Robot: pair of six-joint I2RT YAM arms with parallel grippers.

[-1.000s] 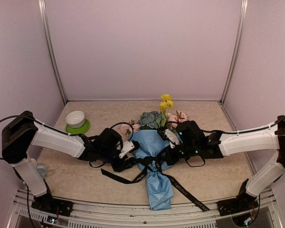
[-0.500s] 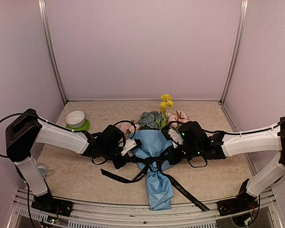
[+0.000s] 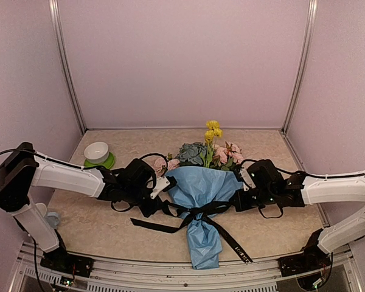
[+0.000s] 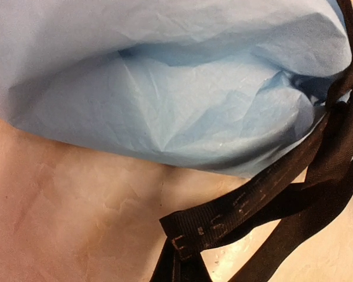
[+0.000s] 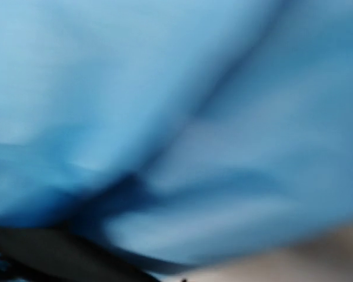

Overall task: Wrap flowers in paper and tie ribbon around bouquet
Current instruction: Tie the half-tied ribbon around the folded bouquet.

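Note:
The robot's right gripper holds the black ribbon's loop far out beside the paper, so it should open, grab the loop nearer the ribbon's knot (image 3: pixel 210 210) and pull toward the robot.
The bouquet lies in the middle of the table, its light-blue paper (image 3: pixel 198 185) cone pointing toward the near edge. The flowers (image 3: pixel 208 151) stick out at the far end: yellow, blue-green and pink. The black ribbon (image 3: pixel 199 211) is knotted round the cone's narrow waist. A strand runs taut from the knot to my left gripper (image 3: pixel 163 204), which is shut on it. Another strand runs to my right gripper (image 3: pixel 236 201), also shut. The left wrist view shows the lettered ribbon (image 4: pixel 253 200) below the paper (image 4: pixel 165 88), with the dark fingertips gripping it at the bottom edge. The right wrist view is blurred blue paper (image 5: pixel 194 88).
A white bowl (image 3: pixel 97 150) sits on a green saucer (image 3: pixel 103 164) at the back left. Loose ribbon tails trail over the table at the left (image 3: pixel 147 225) and toward the near right edge (image 3: pixel 231 243). Pale walls enclose the table on three sides.
Both grippers have pulled apart, the right one well to the right. The ribbon loops have drawn into a tight knot on the cone. The left jaws closed.

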